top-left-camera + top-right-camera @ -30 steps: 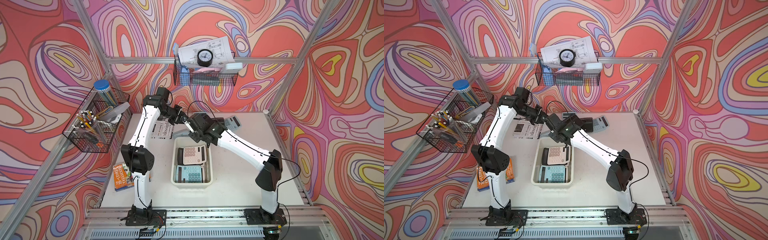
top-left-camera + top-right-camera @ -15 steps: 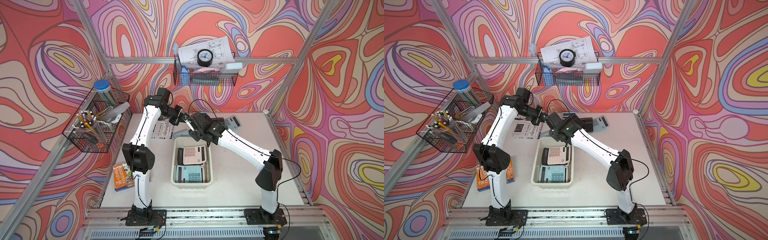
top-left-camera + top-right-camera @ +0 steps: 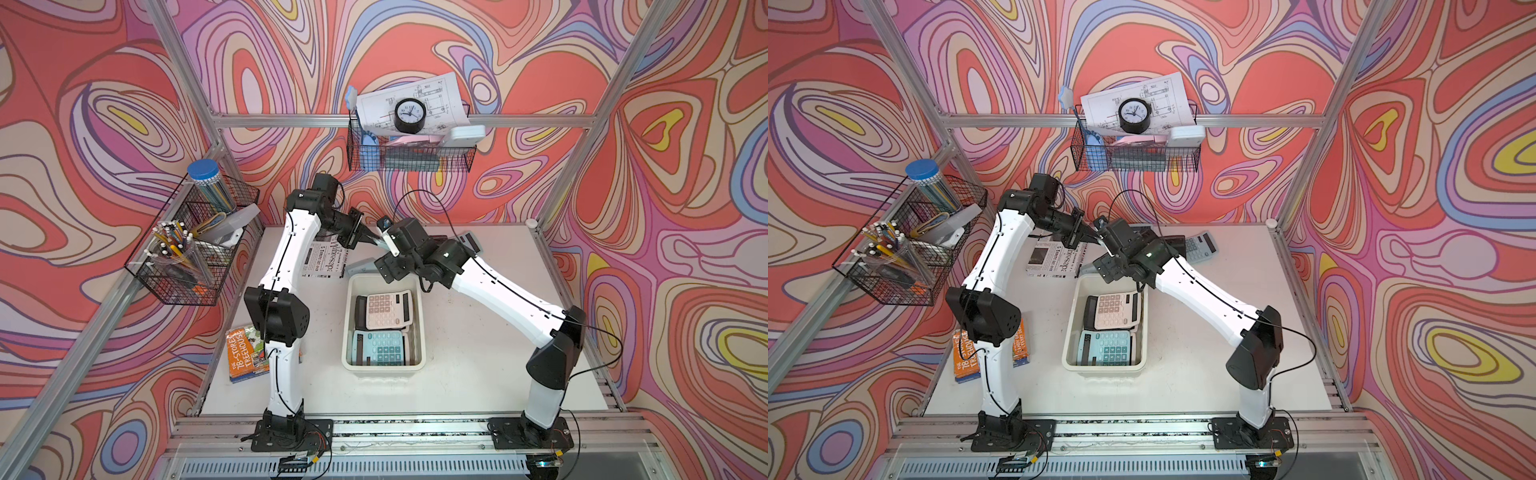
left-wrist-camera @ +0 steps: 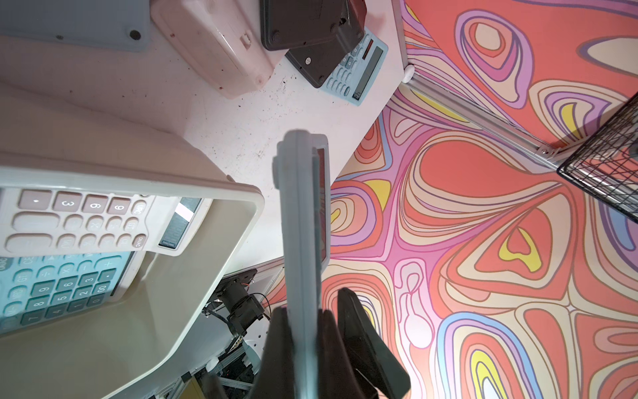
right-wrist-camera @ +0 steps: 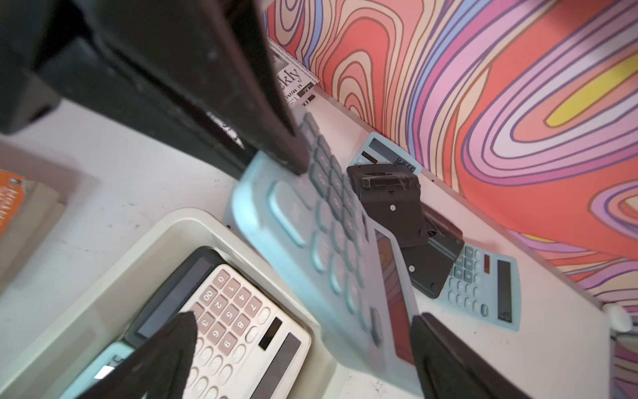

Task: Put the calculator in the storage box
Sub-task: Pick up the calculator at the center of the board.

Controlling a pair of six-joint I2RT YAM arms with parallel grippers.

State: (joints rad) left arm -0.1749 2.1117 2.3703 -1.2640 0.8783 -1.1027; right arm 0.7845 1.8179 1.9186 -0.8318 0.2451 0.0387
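My right gripper needs to grip the pale blue-grey calculator next by its screen end [image 3: 387, 244] [image 5: 397, 302], opposite the end that my left gripper holds.
A pale blue-grey calculator [image 4: 300, 224] hangs edge-on just past the far rim of the storage box [image 3: 345, 332], and my left gripper [image 4: 303, 331] is shut on one end of it. Both top views show it as a grey sliver [image 3: 361, 266] [image 3: 1090, 268] between the two grippers. In the right wrist view its key face [image 5: 310, 235] is turned to the camera. My right gripper [image 5: 300, 345] is open, its fingers [image 5: 165, 355] wide apart on either side and touching nothing. The cream box [image 3: 1069, 332] holds a pink calculator [image 3: 384, 309] and a teal one [image 3: 380, 348].
More calculators lie at the table's back right: a blue-grey one [image 3: 471, 243] [image 5: 483, 283] with a black one [image 5: 390, 203] overlapping it. A newspaper [image 3: 324, 257] lies behind the box and a book [image 3: 245, 353] at the left. Wire baskets [image 3: 191, 241] [image 3: 409, 153] hang on the walls.
My right gripper's jaws have spread wide and come off the calculator, while the left gripper has closed on it. Both arms have stayed near the box's far end.
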